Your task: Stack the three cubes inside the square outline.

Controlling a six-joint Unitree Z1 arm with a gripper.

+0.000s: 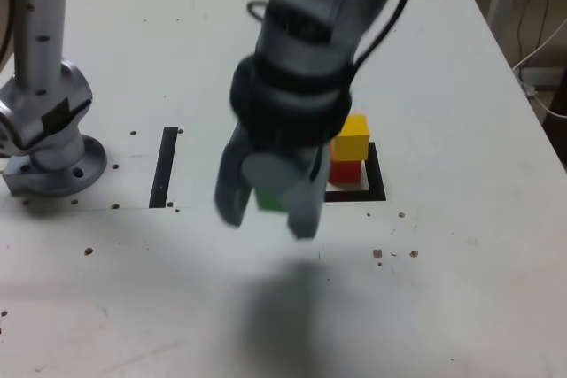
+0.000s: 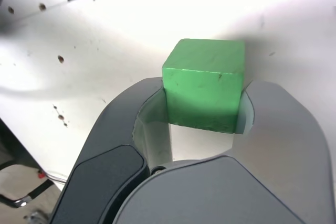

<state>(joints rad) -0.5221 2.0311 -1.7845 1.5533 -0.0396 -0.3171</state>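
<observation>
Next, I release the green cube on top of the yellow cube point(image 1: 355, 119).
My gripper point(image 1: 267, 204) is shut on the green cube point(image 1: 270, 199), and both hang above the white table with a shadow beneath. In the wrist view the green cube point(image 2: 206, 81) sits pinched between the two grey fingers point(image 2: 149, 124). A yellow cube point(image 1: 352, 137) rests on top of a red cube point(image 1: 345, 171) inside the square outline point(image 1: 376, 185) of black tape, just to the exterior view's right of the gripper. The arm hides part of that stack and of the outline.
A straight black tape strip point(image 1: 165, 166) lies on the table point(image 1: 461, 289) at the exterior view's left of the gripper. The arm's metal base point(image 1: 49, 130) stands at the far left. Small dark holes dot the tabletop. Cables hang beyond the table's right edge.
</observation>
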